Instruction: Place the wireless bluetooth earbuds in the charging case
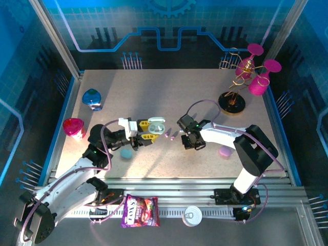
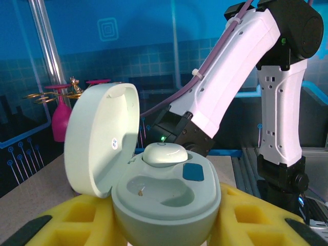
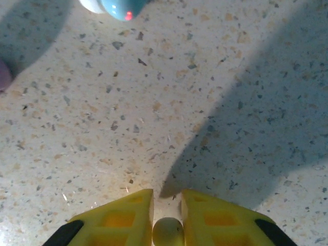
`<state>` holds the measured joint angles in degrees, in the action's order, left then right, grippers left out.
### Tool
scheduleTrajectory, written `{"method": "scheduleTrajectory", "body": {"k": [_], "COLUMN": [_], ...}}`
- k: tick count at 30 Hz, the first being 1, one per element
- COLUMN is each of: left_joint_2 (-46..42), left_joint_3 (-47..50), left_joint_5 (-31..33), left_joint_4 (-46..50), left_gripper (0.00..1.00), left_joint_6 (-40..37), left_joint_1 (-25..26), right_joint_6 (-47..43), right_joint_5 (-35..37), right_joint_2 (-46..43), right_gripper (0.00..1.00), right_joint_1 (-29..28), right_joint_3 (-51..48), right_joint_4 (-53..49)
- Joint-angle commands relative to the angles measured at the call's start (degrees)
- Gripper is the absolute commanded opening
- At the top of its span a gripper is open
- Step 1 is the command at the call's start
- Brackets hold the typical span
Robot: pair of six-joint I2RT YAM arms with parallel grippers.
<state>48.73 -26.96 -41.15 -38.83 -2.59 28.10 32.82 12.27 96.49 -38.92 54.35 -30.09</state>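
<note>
Next, my right gripper opens and takes the pale green earbud at the gripper's fingertips [image 3: 168,197] before filling the charging case's near hole, because the earbud sits too far back between its fingers.
My left gripper [image 1: 147,131] is shut on a pale green charging case [image 2: 164,205] with its lid [image 2: 100,138] swung open to the back. One pale green earbud [image 2: 164,154] sits in the far well, and the near well [image 2: 159,189] is bare. Two purple earbuds [image 1: 171,136] lie on the table between the grippers. My right gripper [image 1: 190,143] hangs low over the table, to the right of the purple earbuds. In the right wrist view its yellow fingers [image 3: 128,215] stand close together, with a small pale green earbud [image 3: 168,231] lodged between them.
A light blue case [image 1: 125,152] lies under the left arm and a purple case [image 1: 224,151] beside the right arm. A blue object [image 1: 92,98] and a pink one [image 1: 73,127] sit at the left. A glass rack [image 1: 246,77] stands at the back right.
</note>
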Motion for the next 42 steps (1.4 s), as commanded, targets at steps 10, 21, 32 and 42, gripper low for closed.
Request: {"method": "scheduleTrajectory", "body": {"k": [10, 21, 32, 42], "left_joint_2": [-1.9, -3.6, -3.5, -3.4], "left_joint_3": [-1.0, -0.9, -0.7, -0.6], "left_joint_5": [-0.2, -1.4, -1.4, -1.3], "left_joint_4": [-0.8, -1.5, -1.3, -1.3], "left_gripper": [0.18, 0.18, 0.18, 0.18], "left_joint_6": [-1.4, -1.6, -2.0, -2.1], "left_joint_1": [0.4, 0.5, 0.4, 0.4], "right_joint_6": [-1.3, -0.2, 0.0, 0.1], "right_joint_5": [11.0, 19.5, 19.4, 19.9], "right_joint_2": [-1.7, 6.7, 15.0, 18.2], "right_gripper": [0.37, 0.31, 0.26, 0.23], "right_joint_1": [-3.9, -9.8, -12.2, -13.0], "right_joint_3": [7.1, 17.5, 21.6, 22.7], "right_joint_4": [-13.1, -27.3, -30.5, -31.5]}}
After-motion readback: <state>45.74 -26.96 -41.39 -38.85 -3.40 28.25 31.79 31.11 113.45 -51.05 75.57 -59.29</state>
